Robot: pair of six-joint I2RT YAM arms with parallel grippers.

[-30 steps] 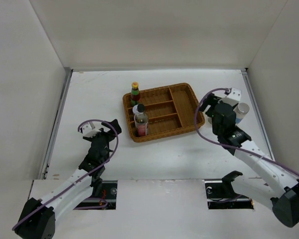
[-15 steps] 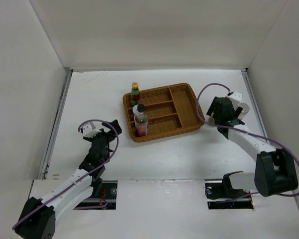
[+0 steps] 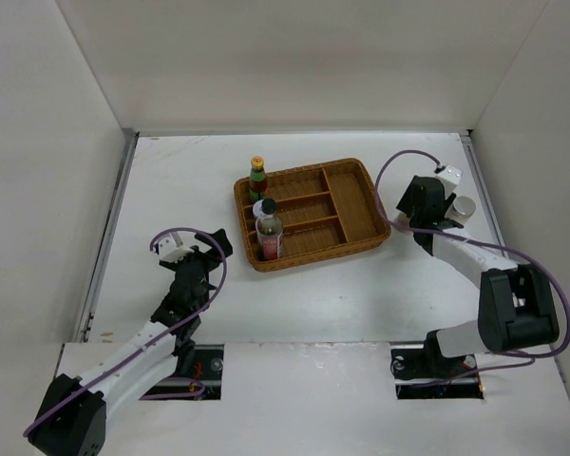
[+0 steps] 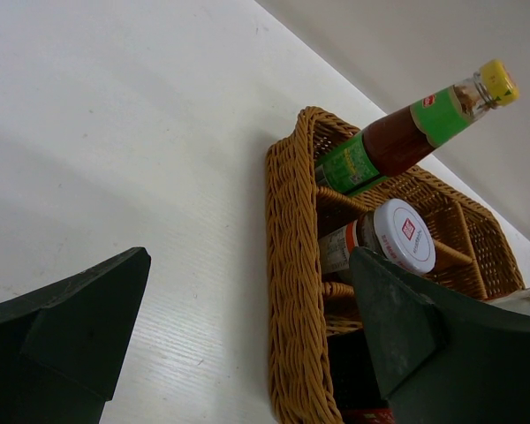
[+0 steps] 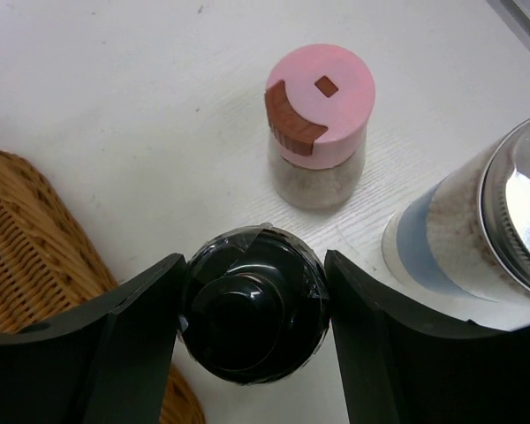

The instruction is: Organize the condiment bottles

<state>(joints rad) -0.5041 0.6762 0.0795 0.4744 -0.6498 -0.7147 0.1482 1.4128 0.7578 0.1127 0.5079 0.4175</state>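
Observation:
The dark black-capped jar, still standing on the table, will leave my right gripper in the far end of the wicker tray's long empty compartment point(image 3: 345, 185).
In the right wrist view my right gripper point(image 5: 254, 291) is shut on the dark black-capped jar point(image 5: 252, 322), a finger pressed to each side, with the jar standing on the table. The pink-capped shaker point(image 5: 318, 124) stands just beyond it. The blue-labelled grey-capped cylinder point(image 5: 477, 230) is to the right and also shows in the top view point(image 3: 464, 206). The green bottle with yellow cap point(image 3: 257, 177) and the tall dark-red black-capped bottle point(image 3: 269, 236) stand in the left end of the wicker tray point(image 3: 351, 204). My left gripper point(image 4: 247, 265) is open and empty, short of the tray.
A white-capped jar point(image 4: 397, 237) stands in the tray beside the green bottle point(image 4: 397, 132). The tray's wicker wall point(image 5: 26, 230) is close on the left of the right gripper point(image 3: 426, 204). White walls enclose the table on three sides.
My right gripper has swung back towards the far right, come down round the black-capped jar, and now hides it in the top view. The left arm has not moved.

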